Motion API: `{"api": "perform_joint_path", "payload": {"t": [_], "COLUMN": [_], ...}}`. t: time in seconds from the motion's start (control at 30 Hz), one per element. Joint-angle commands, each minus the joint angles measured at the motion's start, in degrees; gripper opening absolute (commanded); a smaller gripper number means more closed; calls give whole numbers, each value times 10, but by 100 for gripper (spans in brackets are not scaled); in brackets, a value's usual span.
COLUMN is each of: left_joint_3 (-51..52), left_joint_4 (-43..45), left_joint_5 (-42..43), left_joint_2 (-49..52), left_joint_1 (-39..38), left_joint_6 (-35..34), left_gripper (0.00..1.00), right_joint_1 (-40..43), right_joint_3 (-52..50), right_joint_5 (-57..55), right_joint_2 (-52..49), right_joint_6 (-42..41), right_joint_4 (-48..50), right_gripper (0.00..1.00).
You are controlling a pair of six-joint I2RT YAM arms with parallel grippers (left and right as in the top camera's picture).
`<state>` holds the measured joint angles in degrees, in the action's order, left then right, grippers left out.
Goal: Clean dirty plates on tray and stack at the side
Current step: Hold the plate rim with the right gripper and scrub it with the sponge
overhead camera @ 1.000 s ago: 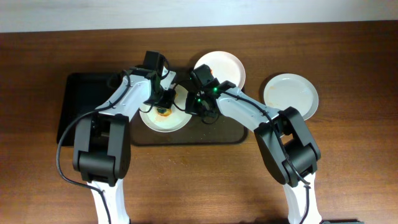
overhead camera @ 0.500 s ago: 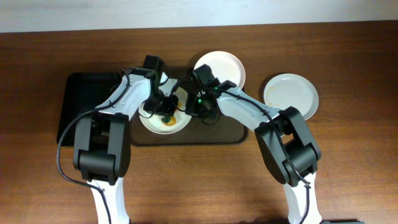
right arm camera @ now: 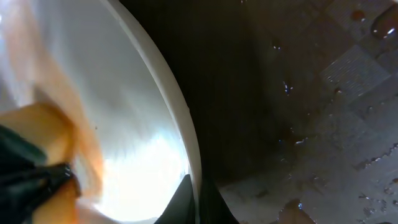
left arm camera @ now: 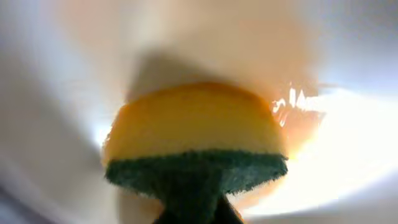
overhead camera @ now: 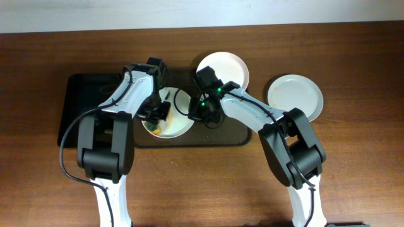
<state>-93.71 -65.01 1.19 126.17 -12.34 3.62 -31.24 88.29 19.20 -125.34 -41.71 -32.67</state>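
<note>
Next, my right gripper lets go of the smeared white plate on top of the plain white plate on the table (overhead camera: 294,97).
A white plate (overhead camera: 172,128) with orange sauce smears lies on the dark brown tray (overhead camera: 228,131). My left gripper (overhead camera: 156,115) is shut on a yellow sponge with a green pad (left arm camera: 196,134) and presses it onto the smeared plate (left arm camera: 348,143). My right gripper (overhead camera: 197,112) is shut on this plate's right rim (right arm camera: 168,106), its fingers (right arm camera: 198,202) pinching the edge. A second white plate (overhead camera: 222,68) sits at the tray's far right corner. A third, plain white plate (overhead camera: 295,96) lies on the table to the right of the tray.
A smaller black tray (overhead camera: 85,107) lies left of the brown tray, under my left arm. The brown tray's surface (right arm camera: 323,124) is wet with droplets. The wooden table (overhead camera: 353,164) extends around both trays.
My left gripper has dragged the sponge from the plate's middle toward its left side. My right gripper has stayed on the rim.
</note>
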Motion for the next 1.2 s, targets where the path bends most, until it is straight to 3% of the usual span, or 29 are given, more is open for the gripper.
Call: {"api": "perform_joint_path", "payload": {"t": [0.0, 0.07, 0.13, 0.17, 0.23, 0.3, 0.33, 0.37, 0.43, 0.53, 0.57, 0.67, 0.73, 0.77, 0.83, 0.9, 0.93, 1.07, 1.17], "left_joint_3": [14, 14, 14, 14, 14, 14, 14, 14, 14, 14, 14, 14, 14, 14, 14, 14, 14, 3, -49], "left_joint_4": [63, 141, 195, 204, 169, 103, 71, 30, -7, -15, 20, 104, 167, 174, 97, 30, -24, -77, -59], "left_joint_5": [137, 126, 58, -33, -125, -125, -105, -16, 139, 268, 271, 191, 108, 20, -88, -83, -38, 218, 283], "left_joint_2": [53, 53, 54, 54, 54, 54, 54, 54, 54, 54, 54, 54, 54, 54, 54, 54, 54, 54, 54], "left_joint_1": [-1, -1, 0, 5, 21, 31, 31, 31, 31, 20, 20, 33, 53, 64, 83, 90, 90, 90, 93], "left_joint_6": [83, 75, 23, -65, -143, -145, -145, -130, -10, 148, 139, 26, -57, -128, -208, -207, -195, 14, 38], "left_gripper": [1, 1, 0, 0, 0, 1, 1, 0, 1, 1, 0, 0, 0, 1, 0, 1, 0, 1, 1], "right_joint_1": [-2, -2, -2, -2, -2, -2, -2, -2, -2, -2, -2, -2, -2, -2, -2, -2, -2, -2, -2], "right_joint_3": [4, 4, 4, 4, 4, 4, 4, 4, 4, 4, 4, 4, 4, 4, 4, 4, 4, 4, 4], "right_joint_5": [12, 12, 12, 12, 12, 12, 12, 12, 12, 12, 12, 12, 12, 12, 12, 12, 12, 14, 16], "right_joint_2": [-15, -15, -15, -15, -15, -15, -15, -15, -15, -15, -15, -15, -15, -15, -15, -15, -15, -15, -15], "right_joint_6": [14, 15, 23, 23, 23, 23, 23, 23, 23, 23, 23, 23, 23, 23, 25, 25, 25, 25, 25], "right_joint_4": [-1, -1, -1, -1, 0, 3, 3, 3, 5, 5, 5, 5, 5, 5, 5, 5, 5, 5, 3], "right_gripper": [4, 4, 4, 4, 4, 4, 4, 4, 4, 4, 4, 4, 4, 4, 4, 4, 4, 4, 4]}}
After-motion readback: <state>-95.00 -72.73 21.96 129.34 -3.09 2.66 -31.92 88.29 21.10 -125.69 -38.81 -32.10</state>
